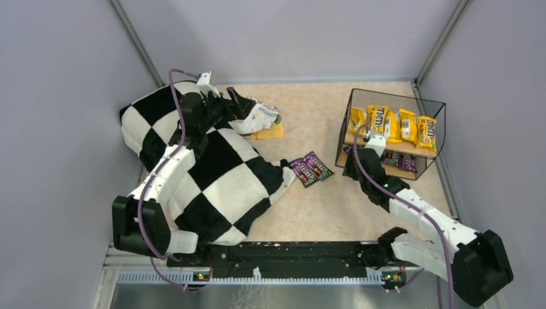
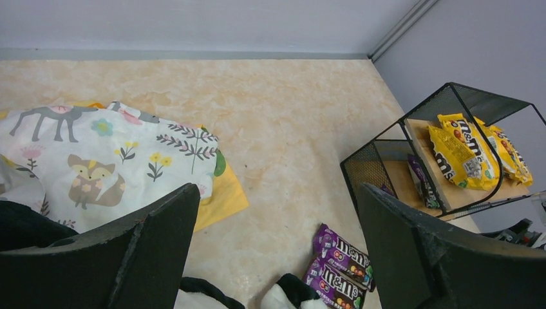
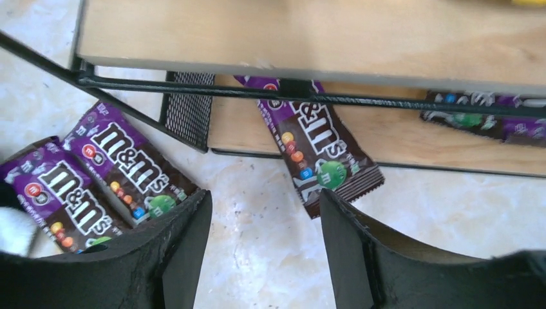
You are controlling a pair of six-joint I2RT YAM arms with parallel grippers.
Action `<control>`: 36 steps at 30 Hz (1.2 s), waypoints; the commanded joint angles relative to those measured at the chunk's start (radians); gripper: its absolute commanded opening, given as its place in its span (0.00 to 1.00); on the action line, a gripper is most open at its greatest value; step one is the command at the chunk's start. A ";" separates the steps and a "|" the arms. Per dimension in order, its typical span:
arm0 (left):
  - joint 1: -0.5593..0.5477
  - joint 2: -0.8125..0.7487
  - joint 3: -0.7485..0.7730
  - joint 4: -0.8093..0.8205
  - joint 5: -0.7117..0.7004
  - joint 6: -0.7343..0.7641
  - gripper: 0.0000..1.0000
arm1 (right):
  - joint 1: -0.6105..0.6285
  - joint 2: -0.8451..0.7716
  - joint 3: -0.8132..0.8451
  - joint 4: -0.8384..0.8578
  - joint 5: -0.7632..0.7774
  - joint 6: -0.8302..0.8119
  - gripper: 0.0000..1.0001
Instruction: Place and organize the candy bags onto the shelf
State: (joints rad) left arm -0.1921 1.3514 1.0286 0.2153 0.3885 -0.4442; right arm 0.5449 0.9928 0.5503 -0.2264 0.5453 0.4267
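Next, I take the protruding end (image 3: 341,187) of the one purple bag that slants out over the lower board's front edge with my right gripper and move it farther in.
The black wire shelf (image 1: 348,122) stands at the right. Several yellow candy bags (image 1: 400,126) lie on its top board. Dark purple bags lie on its lower board (image 3: 399,138); one (image 3: 309,145) sticks out over the front edge. Two more purple bags (image 1: 310,168) lie side by side on the table left of the shelf, also in the right wrist view (image 3: 96,180) and the left wrist view (image 2: 341,267). My right gripper (image 3: 264,219) is open and empty just in front of the lower tier. My left gripper (image 2: 277,225) is open and empty above the cloth bundle.
A large black-and-white checkered cloth (image 1: 212,174) covers the left of the table under the left arm. A white patterned cloth bundle (image 2: 96,161) lies on a flat yellow-orange piece (image 2: 222,203) at the back left. Grey walls enclose the table.
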 commanded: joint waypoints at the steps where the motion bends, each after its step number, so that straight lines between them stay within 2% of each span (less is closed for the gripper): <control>1: -0.004 0.001 0.035 0.043 0.016 -0.007 0.98 | -0.100 -0.087 -0.069 0.079 -0.158 0.150 0.61; 6: -0.004 0.003 0.033 0.039 0.001 0.002 0.98 | -0.237 -0.149 -0.148 0.088 -0.230 0.363 0.70; 12: -0.004 0.000 0.034 0.045 0.016 -0.007 0.98 | -0.536 -0.200 -0.342 0.332 -0.611 0.499 0.71; 17: -0.004 0.002 0.034 0.045 0.018 -0.010 0.99 | -0.600 -0.213 -0.395 0.406 -0.642 0.531 0.77; 20: -0.004 0.003 0.034 0.045 0.020 -0.012 0.98 | -0.648 -0.170 -0.457 0.525 -0.684 0.596 0.77; 23: -0.004 0.004 0.033 0.046 0.020 -0.011 0.98 | -0.676 -0.091 -0.506 0.677 -0.707 0.642 0.75; 32: -0.004 -0.004 0.034 0.047 0.027 -0.016 0.98 | -0.680 0.040 -0.592 0.969 -0.630 0.717 0.49; 36: -0.004 -0.005 0.034 0.048 0.027 -0.018 0.98 | -0.680 0.094 -0.606 1.062 -0.604 0.736 0.45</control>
State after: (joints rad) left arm -0.1921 1.3514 1.0290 0.2169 0.4038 -0.4549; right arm -0.1276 1.0462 0.0082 0.6426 -0.1028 1.1294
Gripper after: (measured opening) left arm 0.986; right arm 0.465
